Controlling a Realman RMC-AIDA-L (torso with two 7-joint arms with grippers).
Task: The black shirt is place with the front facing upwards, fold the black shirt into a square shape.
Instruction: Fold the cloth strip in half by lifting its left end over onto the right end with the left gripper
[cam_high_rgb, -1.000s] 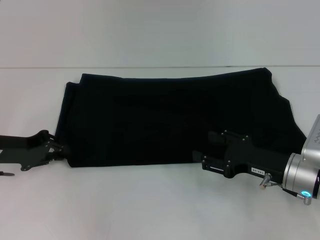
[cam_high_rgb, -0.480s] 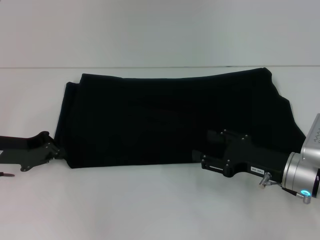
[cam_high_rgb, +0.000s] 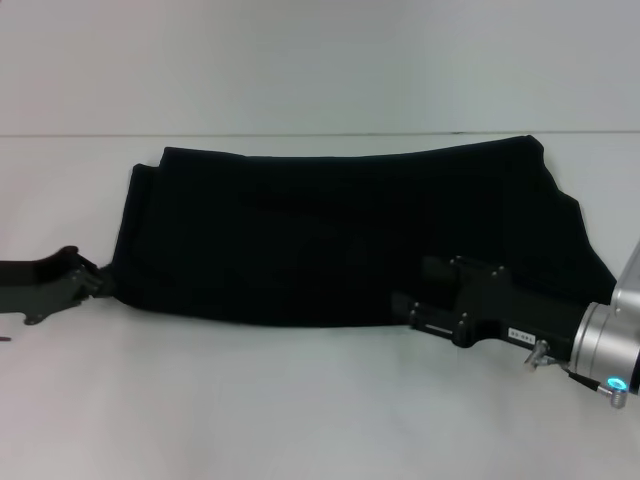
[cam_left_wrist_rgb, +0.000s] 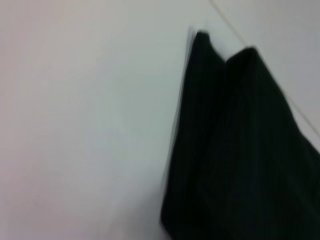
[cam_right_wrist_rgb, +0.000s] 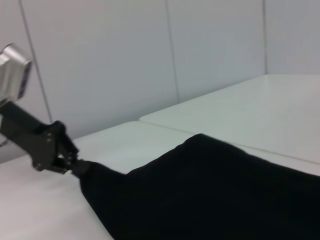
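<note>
My left gripper has the black shirt's corner, now just above the table. It will let go of that corner on the shirt's opposite end (cam_high_rgb: 580, 256), close to its slanting outer edge.
The black shirt (cam_high_rgb: 330, 230) lies folded into a long band across the white table, with no lettering showing. My left gripper (cam_high_rgb: 97, 284) is shut on the shirt's near left corner; the right wrist view shows it (cam_right_wrist_rgb: 75, 167) pinching that corner of the shirt (cam_right_wrist_rgb: 210, 190) just above the table. My right gripper (cam_high_rgb: 403, 312) is at the shirt's near hem, right of the middle, and open, its tips hidden against the black cloth. The hem hangs in a shallow curve between the two grippers. The left wrist view shows the shirt's (cam_left_wrist_rgb: 240, 150) left end.
The white table (cam_high_rgb: 300, 420) runs from the near edge to a seam (cam_high_rgb: 100, 135) behind the shirt. White wall panels (cam_right_wrist_rgb: 125, 60) stand beyond the table.
My left gripper has moved left and up, pulling the shirt's near left corner with it. The near hem has lifted slightly. My right gripper has shifted a little to the right.
</note>
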